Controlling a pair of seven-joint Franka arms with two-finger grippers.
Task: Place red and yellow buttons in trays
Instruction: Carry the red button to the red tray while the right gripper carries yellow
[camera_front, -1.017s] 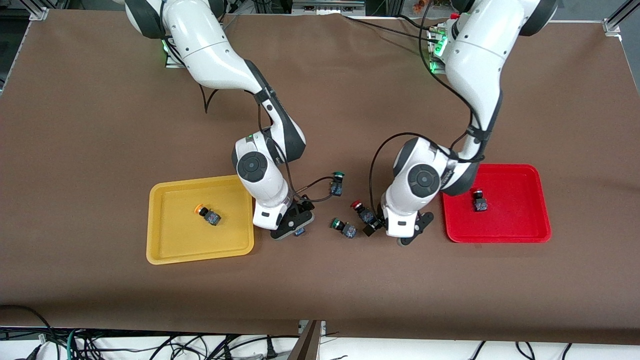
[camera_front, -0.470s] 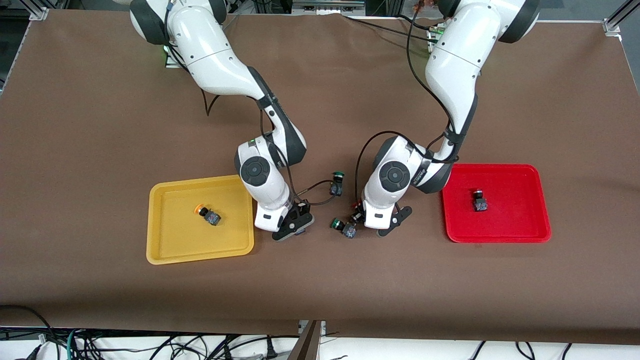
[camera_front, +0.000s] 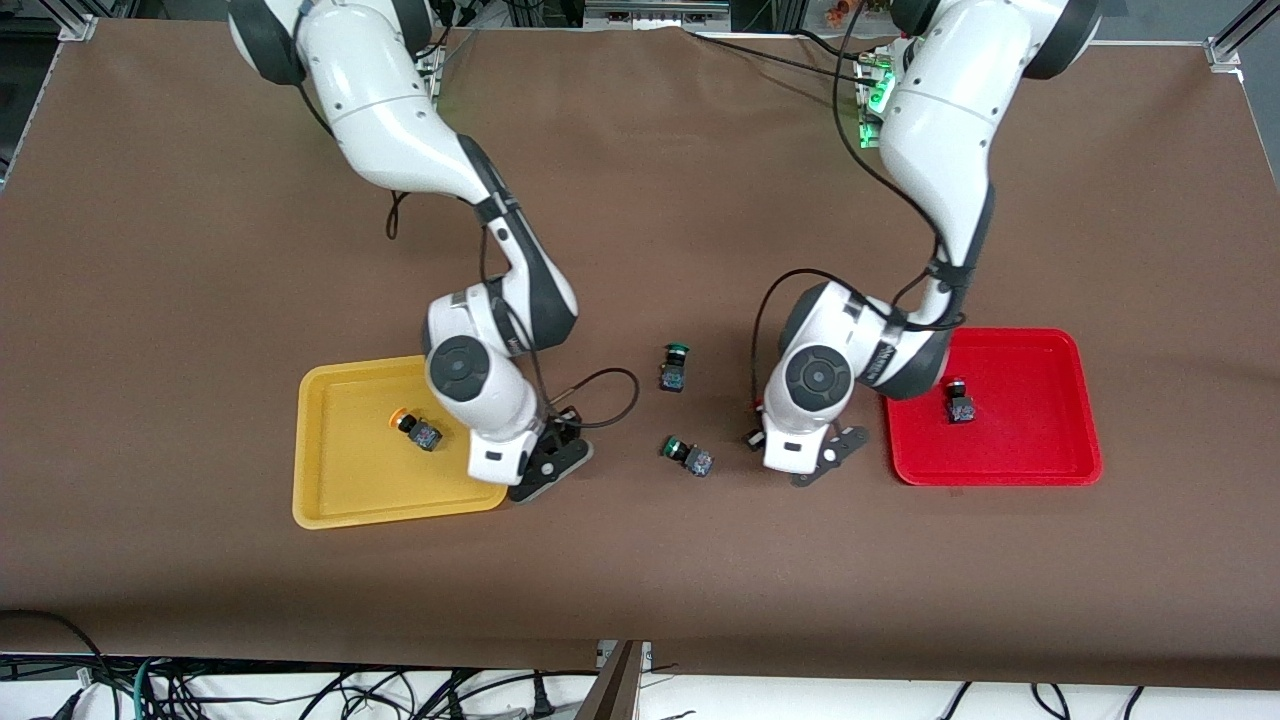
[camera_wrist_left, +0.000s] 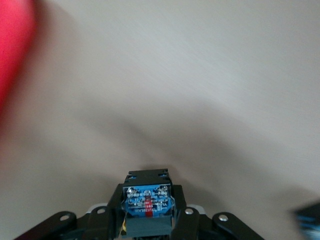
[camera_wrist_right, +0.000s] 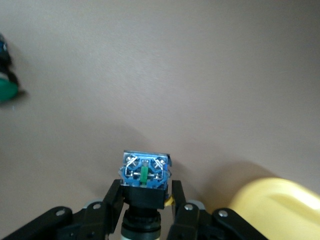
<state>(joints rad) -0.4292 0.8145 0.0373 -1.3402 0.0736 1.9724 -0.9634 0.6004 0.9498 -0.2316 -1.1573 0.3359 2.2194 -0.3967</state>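
Observation:
I should drop my left gripper's button in the red tray (camera_front: 1035, 400) beside the red button, away from green-capped buttons.
My right gripper (camera_front: 548, 462) is shut on a button with a blue-ended dark base (camera_wrist_right: 145, 176), its cap hidden, low over the table beside the yellow tray (camera_front: 330, 500); the tray's corner shows in the right wrist view (camera_wrist_right: 280, 205). A yellow button (camera_front: 415, 428) lies in that tray. My left gripper (camera_front: 818, 455) is shut on a button (camera_wrist_left: 148, 204) whose cap is hidden there; it peeks out dark in the front view (camera_front: 752, 437). It is over the table beside the red tray (camera_front: 1000, 472). A red button (camera_front: 960, 400) lies in the red tray.
Two green-capped buttons lie on the brown table between the arms, one (camera_front: 675, 365) farther from the front camera, one (camera_front: 690, 455) nearer. The red tray's edge blurs into the left wrist view (camera_wrist_left: 12, 50).
The right gripper has closed on its button beside the yellow tray and moved it a little toward the tray's edge. The left gripper reached the red button, took it, and has moved toward the red tray.

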